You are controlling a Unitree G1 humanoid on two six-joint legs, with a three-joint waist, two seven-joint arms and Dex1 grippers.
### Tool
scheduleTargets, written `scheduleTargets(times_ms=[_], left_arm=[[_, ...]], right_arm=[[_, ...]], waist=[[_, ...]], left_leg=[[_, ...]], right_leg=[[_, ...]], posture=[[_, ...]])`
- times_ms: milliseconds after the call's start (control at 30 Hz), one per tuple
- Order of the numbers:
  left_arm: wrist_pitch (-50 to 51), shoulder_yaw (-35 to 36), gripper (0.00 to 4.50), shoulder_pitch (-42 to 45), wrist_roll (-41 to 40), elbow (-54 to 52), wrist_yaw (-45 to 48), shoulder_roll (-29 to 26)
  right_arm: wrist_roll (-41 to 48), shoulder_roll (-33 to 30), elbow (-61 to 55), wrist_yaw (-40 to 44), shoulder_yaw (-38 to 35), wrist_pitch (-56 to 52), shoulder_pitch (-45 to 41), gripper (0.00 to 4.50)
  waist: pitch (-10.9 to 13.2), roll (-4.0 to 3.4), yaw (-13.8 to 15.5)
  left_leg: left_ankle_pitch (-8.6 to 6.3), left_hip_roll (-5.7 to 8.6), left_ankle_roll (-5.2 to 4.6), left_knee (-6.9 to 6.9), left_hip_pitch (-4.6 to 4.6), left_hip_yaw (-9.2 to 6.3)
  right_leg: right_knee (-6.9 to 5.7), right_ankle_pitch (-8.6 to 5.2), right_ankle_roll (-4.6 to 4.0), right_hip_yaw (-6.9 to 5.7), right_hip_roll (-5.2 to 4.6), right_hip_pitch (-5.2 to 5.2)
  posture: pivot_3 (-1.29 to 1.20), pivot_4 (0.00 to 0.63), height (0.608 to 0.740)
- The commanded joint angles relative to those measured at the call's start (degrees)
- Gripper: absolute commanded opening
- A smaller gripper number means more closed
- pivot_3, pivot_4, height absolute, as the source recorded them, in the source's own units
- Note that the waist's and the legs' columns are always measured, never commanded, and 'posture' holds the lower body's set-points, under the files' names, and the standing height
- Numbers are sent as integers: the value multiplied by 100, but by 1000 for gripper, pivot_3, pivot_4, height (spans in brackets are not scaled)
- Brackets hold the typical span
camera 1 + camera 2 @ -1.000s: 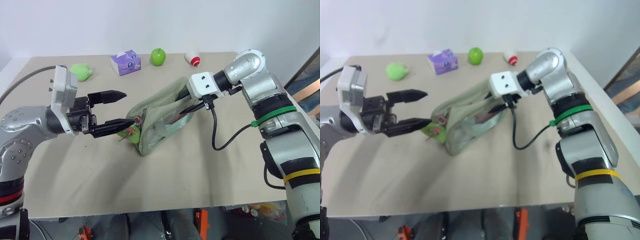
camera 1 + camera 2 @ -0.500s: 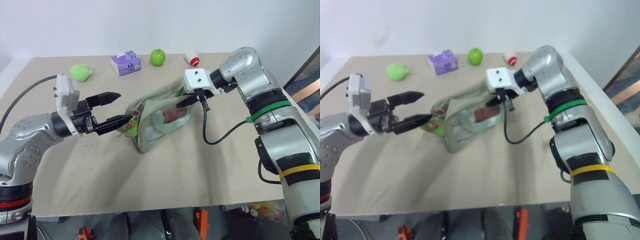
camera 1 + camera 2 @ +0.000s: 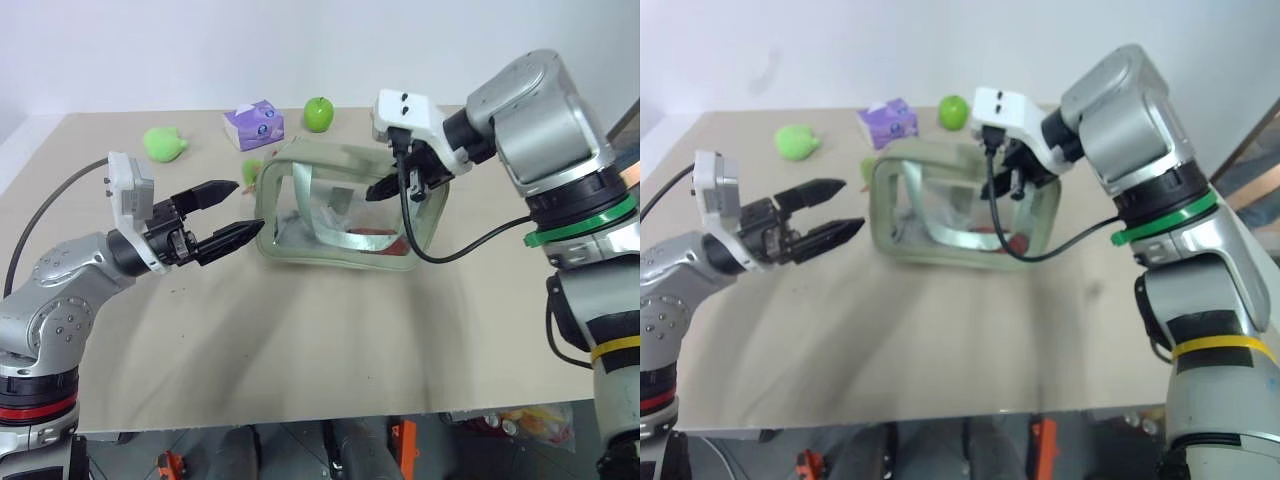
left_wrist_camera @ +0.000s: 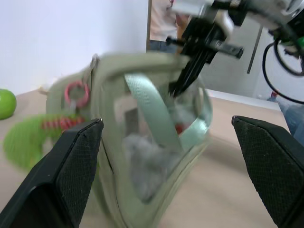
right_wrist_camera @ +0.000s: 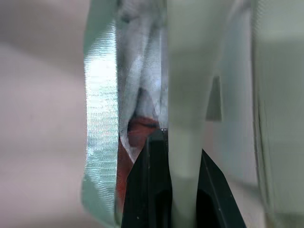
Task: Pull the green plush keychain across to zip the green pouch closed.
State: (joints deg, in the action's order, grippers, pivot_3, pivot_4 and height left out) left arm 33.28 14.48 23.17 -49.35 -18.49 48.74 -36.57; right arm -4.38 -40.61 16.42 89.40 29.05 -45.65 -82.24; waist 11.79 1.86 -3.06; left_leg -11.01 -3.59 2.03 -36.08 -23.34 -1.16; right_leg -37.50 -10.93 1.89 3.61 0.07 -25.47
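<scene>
My left gripper is due next at the green plush keychain, where it should close beside its red-checked ribbon (image 3: 251, 180) (image 4: 51, 125), because pulling it zips the pouch.
The green pouch (image 3: 335, 250) is held up at a tilt by my right gripper, its clear side with the pale-green strap facing me and reddish contents low inside. My right gripper (image 3: 382, 192) comes down from above and is shut on the pouch's top edge near its right end; the right wrist view shows pale fabric pinched between the black fingers (image 5: 152, 190). The green plush keychain (image 4: 23, 140) hangs from a pink clasp (image 4: 76, 92) at the pouch's left end, blurred. My left gripper (image 3: 238, 208) is open, just left of the pouch, touching nothing.
Along the table's far edge sit a light-green plush blob (image 3: 164, 143), a purple tissue pack (image 3: 254, 125) and a shiny green apple (image 3: 318, 113). The tan table (image 3: 300, 350) stretches bare toward its near edge.
My right gripper rose and rolled with the pouch's edge in it, pulling the slumped pouch upright. The keychain swung up behind the pouch's left end. The left gripper stayed open and nearly still.
</scene>
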Motion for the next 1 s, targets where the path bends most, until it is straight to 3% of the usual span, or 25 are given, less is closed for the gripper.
scheduleTargets(times_ms=[33,133,500,667,767,900,1000], left_arm=[[-210,93,4500,88,27,37,11,52],[-234,173,4500,174,-52,117,1,63],[-110,420,4500,326,-364,202,-87,11],[-130,419,4500,290,-385,201,-113,7],[-143,393,4500,285,-386,239,-122,49],[-139,329,4500,294,-365,314,-96,88],[-151,314,4500,337,-346,407,-57,95]], right_arm=[[160,-123,-577,250,-57,92,43,47],[127,-221,-870,15,-14,186,603,47],[364,-30,-1219,-491,-260,68,1197,47],[991,17,-1094,-286,-783,-241,899,1735],[2226,-187,-1161,236,-1392,-687,562,2730],[4084,-908,-1579,310,-2044,-589,793,2730],[4200,-1098,-1319,306,-2277,-544,879,2730]], waist=[[0,0,1],[-2,3,14],[-1,2,15],[-1,2,7],[0,0,9],[-1,1,59],[-2,4,43]], left_leg=[[0,0,0,0,0,-1],[0,0,0,-1,2,-3],[0,1,0,-13,-1,0],[0,0,0,-14,-1,-1],[0,1,0,-14,-2,0],[-4,1,-4,-12,-7,-2],[-16,2,-3,-14,-4,-1]], right_leg=[[0,0,0,0,0,0],[0,0,1,-2,0,6],[0,4,8,2,0,5],[0,7,10,2,0,5],[0,8,11,3,0,4],[3,-2,5,-1,-2,8],[12,-14,10,5,-2,18]], posture=[[0,150,740],[0,150,740],[0,150,740],[0,150,740],[0,150,740],[0,150,740],[0,150,740]])
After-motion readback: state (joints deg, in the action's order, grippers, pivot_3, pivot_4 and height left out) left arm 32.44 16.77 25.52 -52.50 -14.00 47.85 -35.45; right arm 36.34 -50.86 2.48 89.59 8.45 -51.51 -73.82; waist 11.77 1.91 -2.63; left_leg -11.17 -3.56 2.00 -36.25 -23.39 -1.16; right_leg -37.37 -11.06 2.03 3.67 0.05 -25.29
